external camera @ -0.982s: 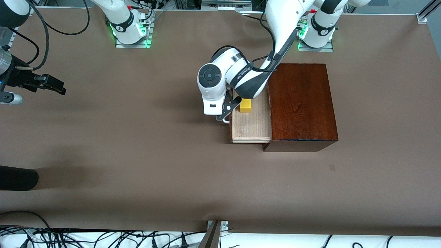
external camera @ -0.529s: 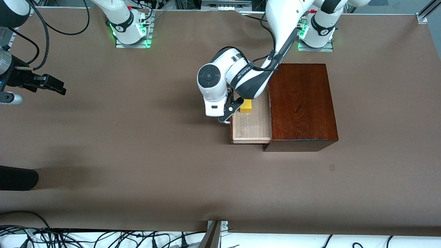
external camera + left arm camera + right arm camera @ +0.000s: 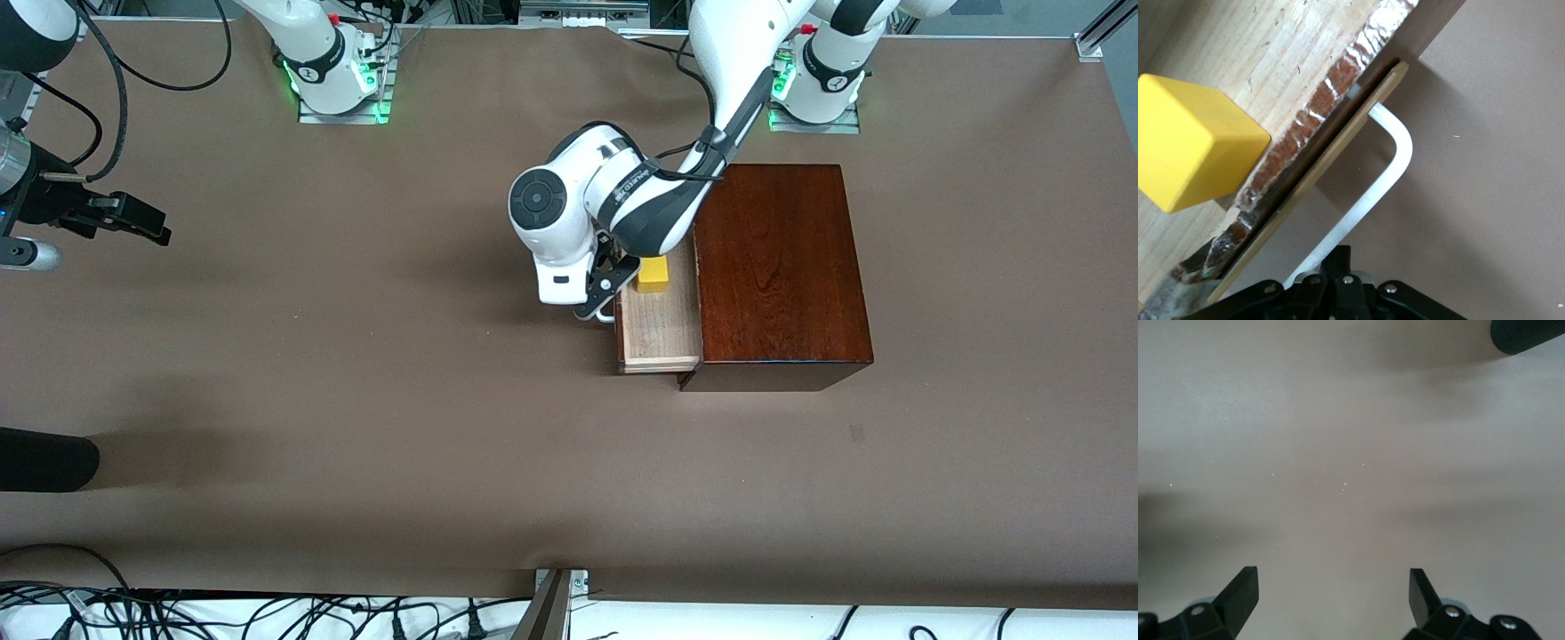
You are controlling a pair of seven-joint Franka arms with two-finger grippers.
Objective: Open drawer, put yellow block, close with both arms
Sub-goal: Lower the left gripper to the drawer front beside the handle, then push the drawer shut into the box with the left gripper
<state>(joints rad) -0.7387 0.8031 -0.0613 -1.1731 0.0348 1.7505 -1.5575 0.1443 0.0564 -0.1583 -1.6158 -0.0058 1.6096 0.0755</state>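
Next, I will push the drawer shut into the dark wooden box [image 3: 678,314] with my closed, empty left gripper, then open its fingers beside the white loop handle.
The drawer [image 3: 662,331] stands part way out of the dark wooden box [image 3: 781,267], on the side toward the right arm's end of the table. The yellow block [image 3: 653,274] sits in the drawer's pale tray, about midway between its near and far sides. In the left wrist view the yellow block [image 3: 1191,150] rests on the tray floor just inside the drawer front [image 3: 1313,167]. My left gripper [image 3: 597,299] is shut, its fingertips [image 3: 1346,257] against the white loop handle [image 3: 1395,160]. My right gripper [image 3: 142,222] waits open over bare table [image 3: 1331,577].
A black rounded object [image 3: 44,459] pokes in at the table's edge at the right arm's end, and shows as the black object [image 3: 1528,333] in the right wrist view. Cables and a metal bracket [image 3: 556,594] line the edge nearest the front camera.
The drawer has slid some way into the box, carrying the yellow block with it. My left gripper moved toward the box with the handle. The right arm has not moved.
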